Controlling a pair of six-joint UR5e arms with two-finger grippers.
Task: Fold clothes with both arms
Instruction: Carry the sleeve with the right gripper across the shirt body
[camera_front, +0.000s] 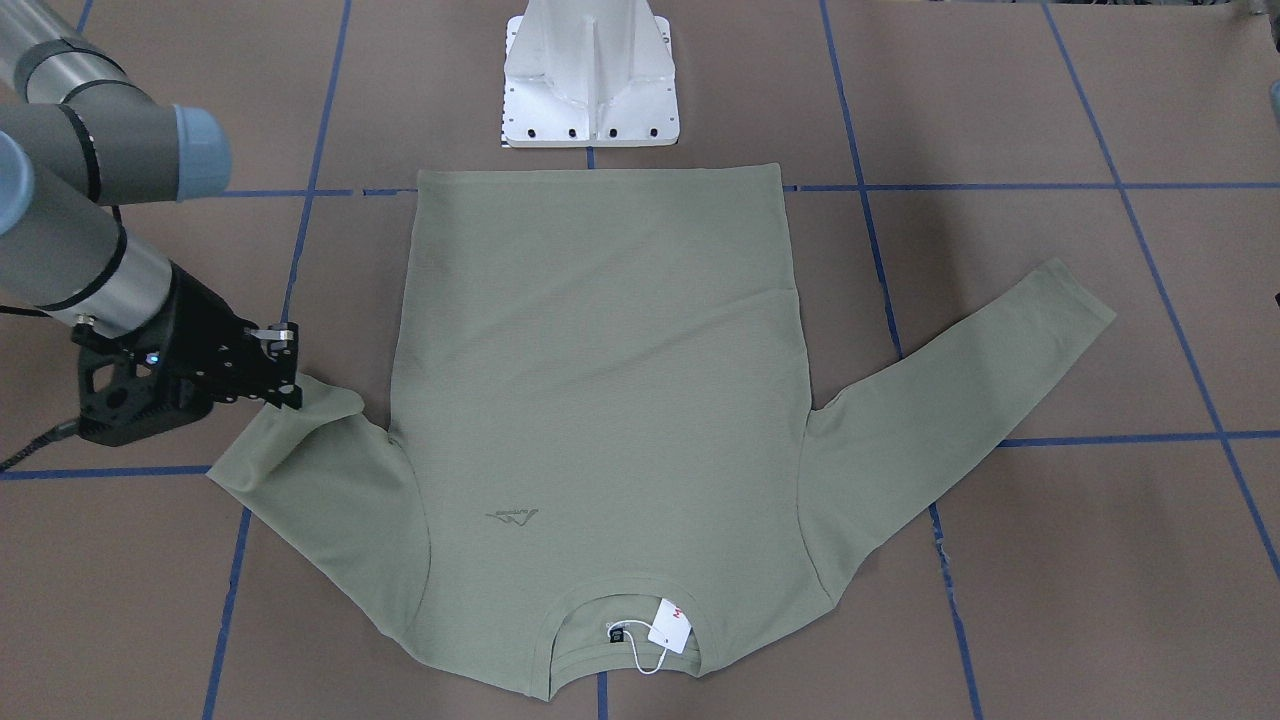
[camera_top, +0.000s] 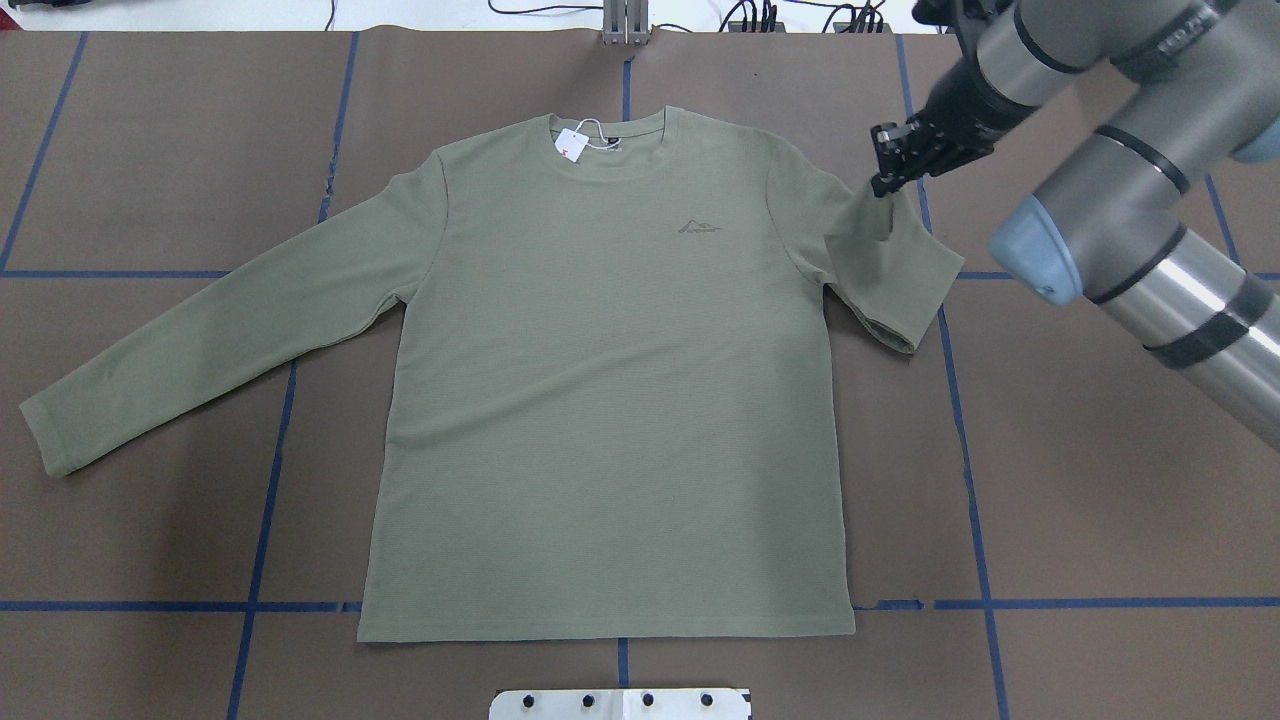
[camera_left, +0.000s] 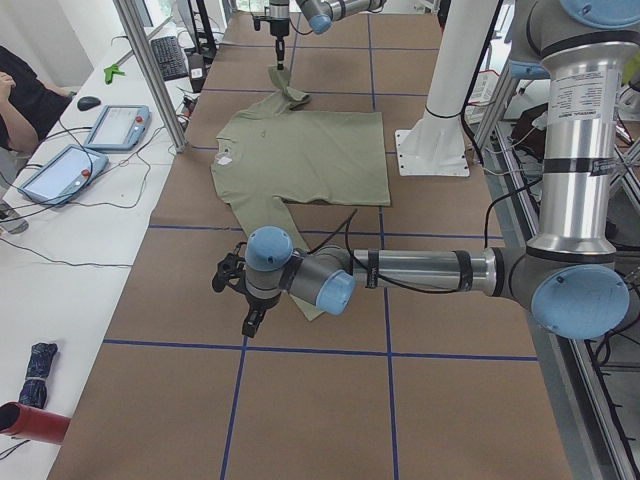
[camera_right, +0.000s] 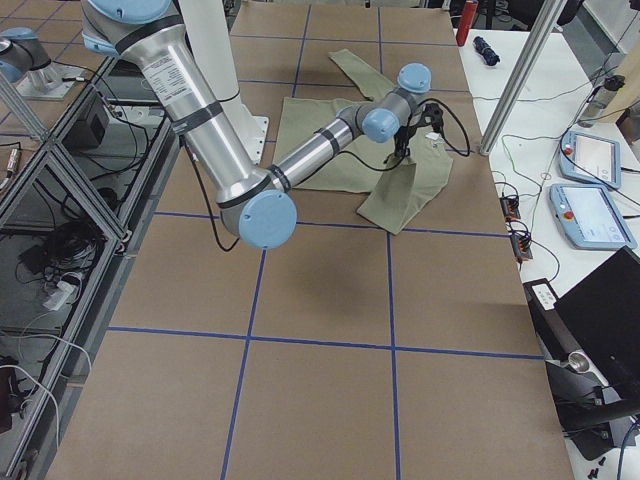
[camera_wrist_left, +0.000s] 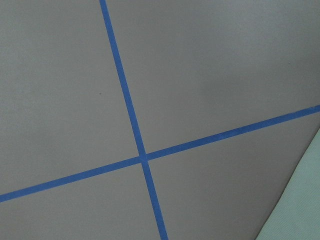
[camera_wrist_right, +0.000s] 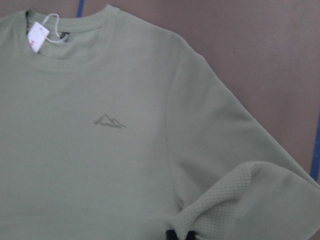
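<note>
I will let go of the cuff end, now lifted and doubled back toward the shoulder, with my right gripper on the shirt's side edge (camera_front: 791, 379), near the armpit of the stretched-out sleeve.
The sage-green long-sleeved shirt (camera_top: 600, 400) lies flat and face up, its collar and white hang tag (camera_top: 571, 145) on the far side from the robot base. My right gripper (camera_top: 882, 185) is shut on the cuff end of one sleeve (camera_front: 300, 450), lifted and doubled back toward the shoulder. In the right wrist view that sleeve's fabric (camera_wrist_right: 220, 200) bunches at the black fingertips (camera_wrist_right: 172, 235). The other sleeve (camera_top: 200, 340) lies stretched out. My left gripper (camera_left: 240, 300) hovers just past that sleeve's cuff, seen only from the side, so I cannot tell its state.
The white pedestal base (camera_front: 590, 80) stands just behind the shirt's hem. Blue tape lines (camera_wrist_left: 142, 157) grid the brown table. A side bench with tablets (camera_left: 115, 125), cables, metal posts (camera_left: 150, 70) and a person's sleeve (camera_left: 20, 90) runs along the long side of the table.
</note>
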